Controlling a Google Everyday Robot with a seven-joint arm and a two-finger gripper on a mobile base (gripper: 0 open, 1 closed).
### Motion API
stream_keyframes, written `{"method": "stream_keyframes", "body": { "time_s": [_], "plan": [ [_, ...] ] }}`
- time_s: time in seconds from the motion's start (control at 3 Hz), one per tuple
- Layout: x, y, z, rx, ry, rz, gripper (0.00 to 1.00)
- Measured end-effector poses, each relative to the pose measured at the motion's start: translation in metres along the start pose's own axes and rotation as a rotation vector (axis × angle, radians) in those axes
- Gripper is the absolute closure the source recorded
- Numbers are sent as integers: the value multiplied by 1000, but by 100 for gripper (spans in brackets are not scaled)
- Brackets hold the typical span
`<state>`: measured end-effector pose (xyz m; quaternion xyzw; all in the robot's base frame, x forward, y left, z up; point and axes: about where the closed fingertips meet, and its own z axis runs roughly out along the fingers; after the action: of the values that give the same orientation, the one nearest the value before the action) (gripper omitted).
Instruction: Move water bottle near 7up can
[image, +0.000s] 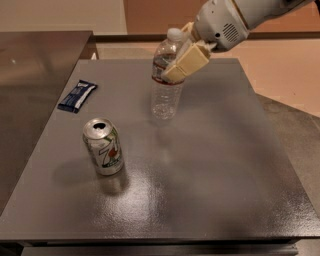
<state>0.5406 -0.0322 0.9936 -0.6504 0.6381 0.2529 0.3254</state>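
I need to use my gripper to set the water bottle down on the grey table (145, 154) next to the 7up can, away from the steel counter.
The water bottle (165, 95) is clear ribbed plastic with a white cap and a see-through label band edged in red. It stands upright at the middle back of the grey table (210, 165). My gripper (175, 70) comes in from the upper right and is shut on the bottle at its label band; one cream finger (186, 63) lies across the front. I cannot tell if the bottle's base touches the table. The 7up can (103, 146) stands upright at the front left, silver-white with a green and red logo, well apart from the bottle.
A flat dark blue snack wrapper (77, 96) lies near the table's left edge. A dark steel counter (35, 65) adjoins the table on the left. Tan floor lies beyond the right edge.
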Motion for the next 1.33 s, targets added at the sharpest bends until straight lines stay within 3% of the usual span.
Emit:
{"method": "stream_keyframes", "body": {
  "time_s": [0.67, 1.33],
  "plan": [
    [-10, 53, 22, -81, 5, -46, 100],
    [-16, 83, 47, -67, 40, -91, 100]
  ]
}}
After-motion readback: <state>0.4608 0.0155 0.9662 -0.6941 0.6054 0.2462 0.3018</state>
